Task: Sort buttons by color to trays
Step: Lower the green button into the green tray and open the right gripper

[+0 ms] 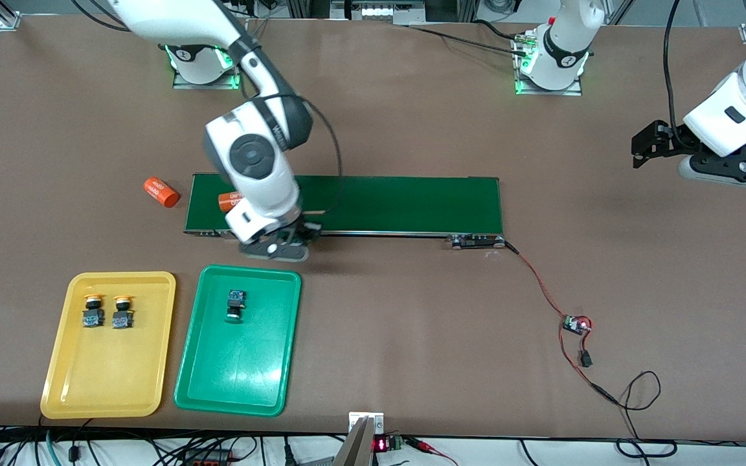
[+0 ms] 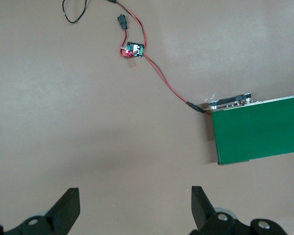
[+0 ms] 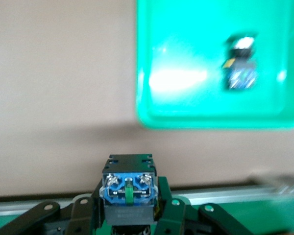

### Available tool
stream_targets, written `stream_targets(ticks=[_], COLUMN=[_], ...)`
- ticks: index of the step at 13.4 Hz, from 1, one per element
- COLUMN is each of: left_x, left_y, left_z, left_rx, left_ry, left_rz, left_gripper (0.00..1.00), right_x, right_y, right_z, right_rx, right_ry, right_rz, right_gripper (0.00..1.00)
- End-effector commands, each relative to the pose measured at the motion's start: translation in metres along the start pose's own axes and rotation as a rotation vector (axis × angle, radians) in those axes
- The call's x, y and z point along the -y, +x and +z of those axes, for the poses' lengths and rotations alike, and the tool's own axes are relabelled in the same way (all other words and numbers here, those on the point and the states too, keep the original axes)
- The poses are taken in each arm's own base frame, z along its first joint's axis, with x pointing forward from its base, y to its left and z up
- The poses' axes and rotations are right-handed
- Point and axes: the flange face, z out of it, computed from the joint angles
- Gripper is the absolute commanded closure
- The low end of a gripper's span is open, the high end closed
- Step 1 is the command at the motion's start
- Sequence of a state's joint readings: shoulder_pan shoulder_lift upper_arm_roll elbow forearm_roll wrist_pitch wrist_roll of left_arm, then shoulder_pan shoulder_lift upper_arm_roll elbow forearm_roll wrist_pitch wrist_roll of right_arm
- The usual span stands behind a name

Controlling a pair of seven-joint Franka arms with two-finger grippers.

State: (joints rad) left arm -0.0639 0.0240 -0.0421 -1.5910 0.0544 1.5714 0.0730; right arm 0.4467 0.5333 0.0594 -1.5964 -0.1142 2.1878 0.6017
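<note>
The robot's right gripper will set the black and blue button down in the green tray (image 1: 269, 314) (image 3: 188, 56) beside the dark-capped button.
My right gripper (image 1: 281, 246) (image 3: 130, 208) is shut on a button (image 3: 129, 188) with a black and blue body, over the edge of the conveyor belt (image 1: 399, 204) at the right arm's end. The button's cap is hidden. A green-capped button (image 1: 236, 304) (image 3: 241, 63) lies in the green tray (image 1: 263, 388) (image 3: 186, 122). Two yellow-capped buttons (image 1: 93, 310) (image 1: 123, 311) stand side by side in the yellow tray (image 1: 107, 382). My left gripper (image 1: 638, 149) (image 2: 135, 205) hangs open and empty over bare table at the left arm's end, where that arm waits.
An orange cylinder (image 1: 161, 192) lies on the table beside the belt, and another (image 1: 229, 200) lies on the belt under my right wrist. A red wire runs from the belt's motor (image 1: 476, 241) to a small circuit board (image 1: 577, 325) (image 2: 133, 50).
</note>
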Motion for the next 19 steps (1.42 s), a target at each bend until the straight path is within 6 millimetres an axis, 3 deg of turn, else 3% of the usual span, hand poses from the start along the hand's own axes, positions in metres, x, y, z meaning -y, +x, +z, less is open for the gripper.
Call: stream_targets(ticks=[1,2,6,10,13,15,19], left_x=[-0.003,-0.003,-0.001,0.005,0.005,0.005,0.007], left_y=[0.001,0.001,0.0,0.001,0.0,0.0,0.004], left_z=[-0.002,-0.002,-0.003,-0.002,-0.003,-0.002,-0.005], left_rx=[-0.003,0.0,0.006,0.002,0.005,0.007,-0.016], left_ry=[-0.007,-0.007,-0.009,-0.009,-0.009,-0.009,-0.006], left_rz=[0.02,0.02,0.017,0.006,0.006,0.006,0.009], left_gripper=[0.0,0.0,0.0,0.0,0.0,0.0,0.0], right_x=[-0.035,-0.046,-0.051,-0.047,-0.049,-0.051,-0.055], right_y=[0.042,0.054,0.083,0.091,0.093,0.094,0.095], right_z=[0.01,0.018,0.054,0.081,0.11,0.12,0.123], right_rx=[-0.015,-0.019,-0.093,-0.131,-0.167,-0.181,-0.188], right_ry=[-0.002,-0.004,0.016,0.031,0.034,0.035,0.033], right_rz=[-0.086,-0.096,-0.102,-0.109,-0.135,-0.137,-0.138], right_gripper=[0.88,0.88,0.87,0.86,0.77,0.62,0.03])
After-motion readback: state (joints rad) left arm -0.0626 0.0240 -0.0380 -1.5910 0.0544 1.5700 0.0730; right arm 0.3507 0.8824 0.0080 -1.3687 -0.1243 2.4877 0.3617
